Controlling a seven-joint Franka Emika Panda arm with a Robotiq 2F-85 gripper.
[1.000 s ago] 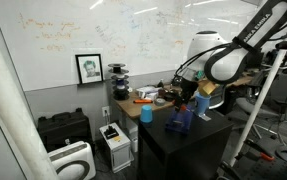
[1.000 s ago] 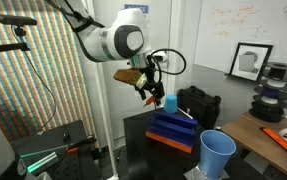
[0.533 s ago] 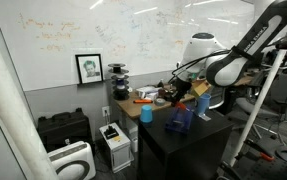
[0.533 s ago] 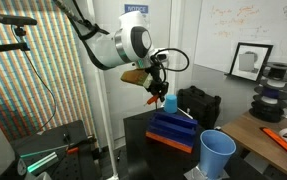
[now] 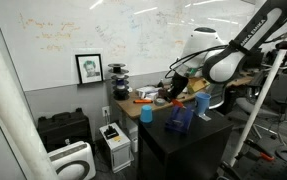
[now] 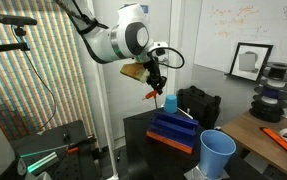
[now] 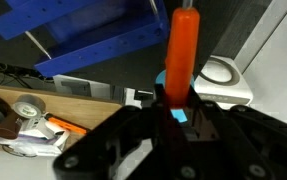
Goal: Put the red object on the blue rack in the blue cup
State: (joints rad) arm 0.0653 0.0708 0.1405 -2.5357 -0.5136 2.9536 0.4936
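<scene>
My gripper needs to release the red object inside the open blue cup (image 5: 202, 99) that stands beside the blue rack. The red object now dangles above the rack's far end.
My gripper (image 7: 180, 108) is shut on the red object (image 7: 185, 50), a slim red-orange stick that juts out from between the jaws. In an exterior view the gripper (image 6: 156, 86) hangs just above the far end of the blue rack (image 6: 173, 130), and the red object (image 6: 152, 96) dangles below it, clear of the rack. The blue rack (image 7: 93, 35) fills the upper left of the wrist view. The blue cup (image 6: 218, 152) stands upright and open on the table's near corner, apart from the rack. In the opposite exterior view the cup (image 5: 146, 113) stands right of the rack (image 5: 180, 120).
The rack and cup stand on a black table (image 6: 143, 150). A smaller blue cylinder (image 6: 169, 102) stands behind the rack. A wooden desk (image 7: 43, 120) beside it holds a tape roll (image 7: 23, 108) and orange tools. A white device (image 7: 223, 75) sits on the floor.
The jaws have closed on the red object. The gripper has risen a little from the rack with it.
</scene>
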